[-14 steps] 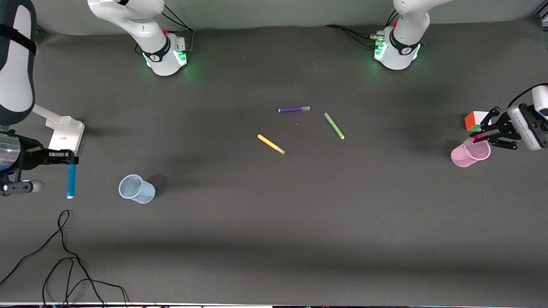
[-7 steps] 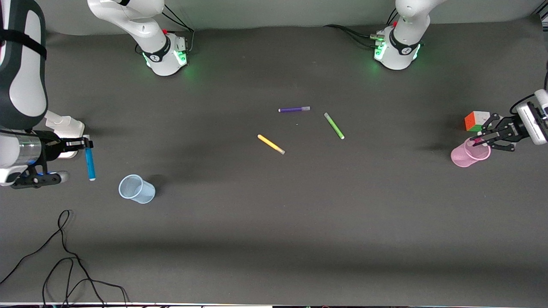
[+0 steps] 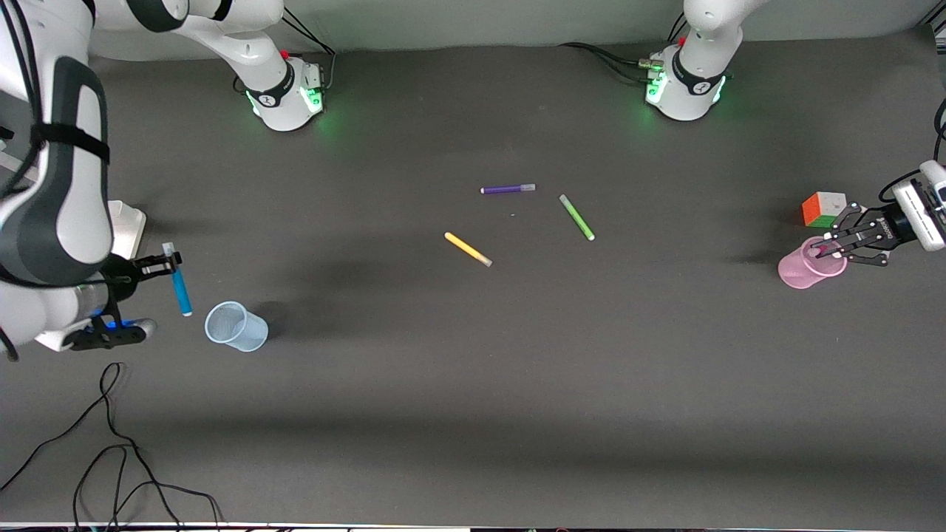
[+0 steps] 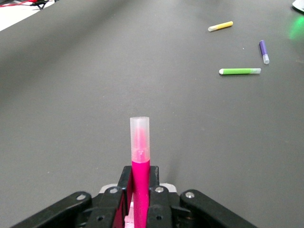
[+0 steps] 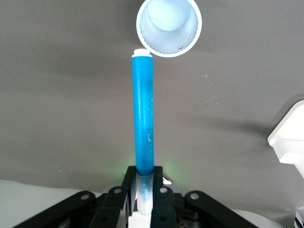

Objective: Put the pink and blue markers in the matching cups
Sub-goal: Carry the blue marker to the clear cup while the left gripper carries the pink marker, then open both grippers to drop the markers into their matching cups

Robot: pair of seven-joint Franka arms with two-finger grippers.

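Observation:
Next, I let go of the blue marker with my right gripper inside the pale blue cup (image 3: pixel 234 324) (image 5: pixel 168 24), with the marker's pale end leaning on the cup's rim.
My right gripper (image 3: pixel 171 258) is shut on the pale end of the blue marker (image 3: pixel 181 290), which hangs tilted above the table beside the pale blue cup (image 3: pixel 236 326). In the right wrist view the blue marker (image 5: pixel 143 114) points from the right gripper (image 5: pixel 144 183) at the blue cup's (image 5: pixel 168 27) rim. My left gripper (image 3: pixel 821 249) is shut on the pink marker (image 3: pixel 818 252), right over the mouth of the pink cup (image 3: pixel 805 271). In the left wrist view the pink marker (image 4: pixel 140 156) sticks out of the left gripper (image 4: pixel 140 179).
Yellow (image 3: pixel 467 249), green (image 3: pixel 576 217) and purple (image 3: pixel 508 189) pens lie mid-table. A colour cube (image 3: pixel 822 208) sits beside the pink cup. A white stand (image 3: pixel 127 227) is near the right arm. Black cables (image 3: pixel 111 443) trail along the table's near edge.
The right gripper has carried the blue marker closer to the blue cup, tilting it. The left gripper has drawn in slightly over the pink cup's mouth.

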